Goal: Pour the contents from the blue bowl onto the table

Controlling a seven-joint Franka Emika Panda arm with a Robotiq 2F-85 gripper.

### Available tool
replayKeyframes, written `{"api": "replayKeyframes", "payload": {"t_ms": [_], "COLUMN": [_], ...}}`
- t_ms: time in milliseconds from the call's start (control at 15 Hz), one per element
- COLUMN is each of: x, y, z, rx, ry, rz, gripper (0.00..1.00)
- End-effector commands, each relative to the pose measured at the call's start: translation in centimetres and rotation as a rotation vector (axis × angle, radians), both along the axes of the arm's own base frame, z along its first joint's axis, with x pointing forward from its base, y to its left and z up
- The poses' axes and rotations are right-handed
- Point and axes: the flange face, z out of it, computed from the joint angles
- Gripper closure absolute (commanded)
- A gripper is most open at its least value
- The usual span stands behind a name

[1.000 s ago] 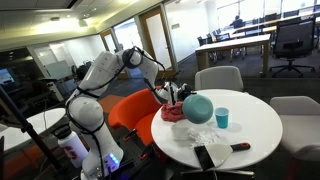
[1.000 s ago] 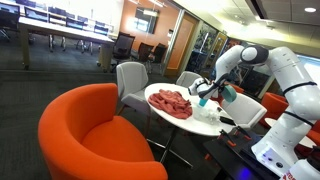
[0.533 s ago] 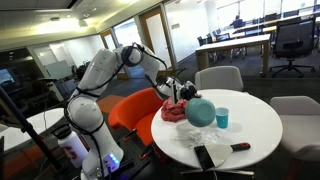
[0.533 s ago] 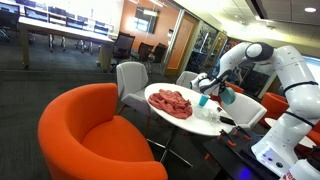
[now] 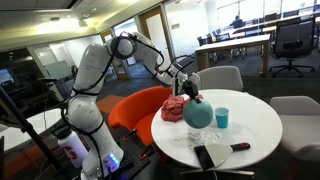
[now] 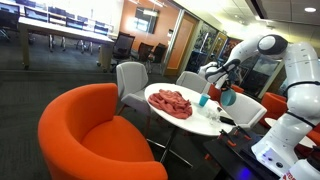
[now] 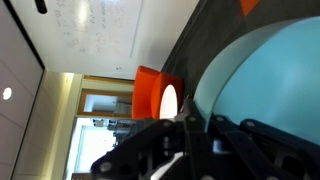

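Note:
The blue bowl, still tipped above the round table, will be let go by my gripper on the white table (image 5: 203, 116) between the red pile and the small blue cup.
The blue bowl (image 5: 198, 114) hangs tipped on its side above the round white table (image 5: 255, 130); it also shows in an exterior view (image 6: 229, 97) and fills the right of the wrist view (image 7: 270, 80). My gripper (image 5: 189, 92) is shut on the bowl's rim from above, and it shows in an exterior view (image 6: 219, 84) and the wrist view (image 7: 190, 130). A crumpled red cloth (image 5: 176, 108) lies on the table beside the bowl, spread wide in an exterior view (image 6: 172, 102).
A small blue cup (image 5: 222, 117) stands right of the bowl. Small white chunks (image 5: 205, 138) and a brush with a black and red handle (image 5: 241, 147) lie near the front edge. An orange armchair (image 6: 95, 130) and grey chairs (image 5: 218, 77) ring the table.
My arm has dipped slightly and shifted a little, keeping the bowl in nearly the same place. The red cloth now lies uncovered.

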Motion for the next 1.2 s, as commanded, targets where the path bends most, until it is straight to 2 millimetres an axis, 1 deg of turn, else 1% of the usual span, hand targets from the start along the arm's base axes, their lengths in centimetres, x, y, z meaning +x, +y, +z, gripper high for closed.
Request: {"api": "replayKeyframes", "payload": {"t_ms": [0, 267, 467, 733, 933, 1133], "x": [-1.0, -0.6, 0.4, 2.4, 3.5, 4.1], "y": [0.0, 0.6, 0.7, 0.6, 0.6, 0.9], "z": [2.0, 1.2, 0.3, -0.6, -1.0, -1.1], "rx": [0.154, 0.309, 0.416, 0.424, 0.484, 0.538], "ry": [-0.103, -0.252, -0.387, -0.595, -0.776, -0.948], "rz": [-0.086, -0.195, -0.244, -0.091, -0.078, -0.045], "gripper": [0.98, 0.98, 0.98, 0.98, 0.98, 0.98]}}
